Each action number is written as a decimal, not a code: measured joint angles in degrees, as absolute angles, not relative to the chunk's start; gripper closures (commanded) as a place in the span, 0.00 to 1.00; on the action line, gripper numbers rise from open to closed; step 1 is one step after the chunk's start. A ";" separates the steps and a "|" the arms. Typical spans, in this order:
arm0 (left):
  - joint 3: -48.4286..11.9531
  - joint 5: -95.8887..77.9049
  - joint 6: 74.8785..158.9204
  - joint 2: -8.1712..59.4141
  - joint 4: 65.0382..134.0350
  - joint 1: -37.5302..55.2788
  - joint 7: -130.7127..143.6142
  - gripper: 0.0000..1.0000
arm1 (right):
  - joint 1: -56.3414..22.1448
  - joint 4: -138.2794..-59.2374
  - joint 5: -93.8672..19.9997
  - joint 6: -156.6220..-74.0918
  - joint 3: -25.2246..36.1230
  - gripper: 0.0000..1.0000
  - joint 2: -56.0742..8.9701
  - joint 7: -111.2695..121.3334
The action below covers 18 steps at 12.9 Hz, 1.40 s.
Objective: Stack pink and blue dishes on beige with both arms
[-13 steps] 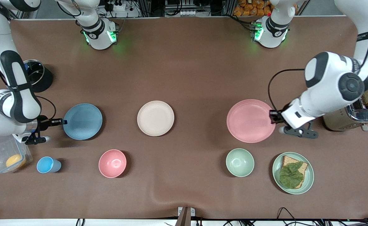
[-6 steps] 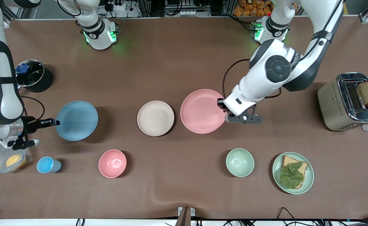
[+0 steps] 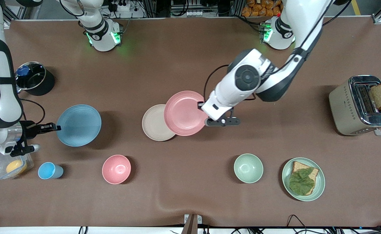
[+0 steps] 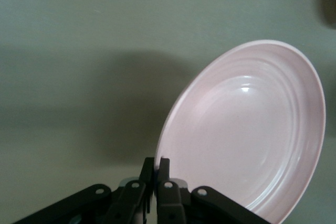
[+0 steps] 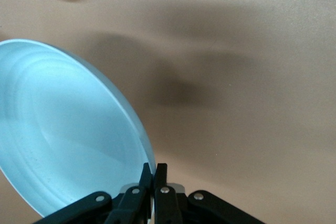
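The left gripper should release the pink plate squarely on top of the beige plate (image 3: 159, 122), with the two plates rim over rim.
The pink plate (image 3: 184, 112) hangs in the air, partly over the beige plate (image 3: 154, 124), which lies on the table mid-way along it. My left gripper (image 3: 201, 105) is shut on the pink plate's rim (image 4: 164, 153) at the edge toward the left arm's end. The blue plate (image 3: 79, 124) is lifted off the table toward the right arm's end, casting a shadow below it. My right gripper (image 3: 56, 127) is shut on its rim (image 5: 152, 169). In the right wrist view the blue plate (image 5: 63, 129) tilts away from the fingers.
A pink bowl (image 3: 116, 169), blue cup (image 3: 49, 170) and green bowl (image 3: 248, 168) stand nearer the camera. A green plate with bread and a leaf (image 3: 303, 179), a toaster (image 3: 361, 105), a black pot (image 3: 34, 78) and a clear box (image 3: 6, 161) sit at the table's ends.
The left arm has carried the pink plate from the left arm's end toward the beige plate, now overlapping it. The right gripper lifted the blue plate clearly higher and still holds it.
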State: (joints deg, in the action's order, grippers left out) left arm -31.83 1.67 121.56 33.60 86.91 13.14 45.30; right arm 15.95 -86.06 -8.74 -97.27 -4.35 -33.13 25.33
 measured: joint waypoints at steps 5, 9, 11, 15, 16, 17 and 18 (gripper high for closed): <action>-23.17 3.07 134.84 41.47 85.79 25.65 49.63 1.00 | 15.97 -86.07 -8.76 -97.27 -4.30 1.00 -33.14 25.35; -17.94 3.07 138.40 46.13 82.23 34.31 53.86 1.00 | 15.97 -86.07 -8.77 -97.27 -4.30 1.00 -33.14 25.36; -17.75 3.07 140.81 47.68 81.91 34.51 53.93 1.00 | 15.97 -86.07 -8.77 -97.27 -4.29 1.00 -33.14 25.36; -17.75 3.07 142.43 49.49 81.50 34.54 53.93 1.00 | 15.97 -86.07 -8.79 -97.27 -4.29 1.00 -33.15 25.36; -17.75 3.07 142.47 49.60 81.44 34.54 53.93 1.00 | 15.96 -86.07 -8.80 -97.27 -4.30 1.00 -33.15 25.37; -17.75 3.07 142.47 49.63 81.41 34.53 53.93 1.00 | 15.96 -86.07 -8.85 -97.27 -4.30 1.00 -33.15 25.37; -17.73 3.07 142.47 49.63 81.40 34.51 53.93 1.00 | 15.96 -86.07 -8.92 -97.27 -4.30 1.00 -33.15 25.37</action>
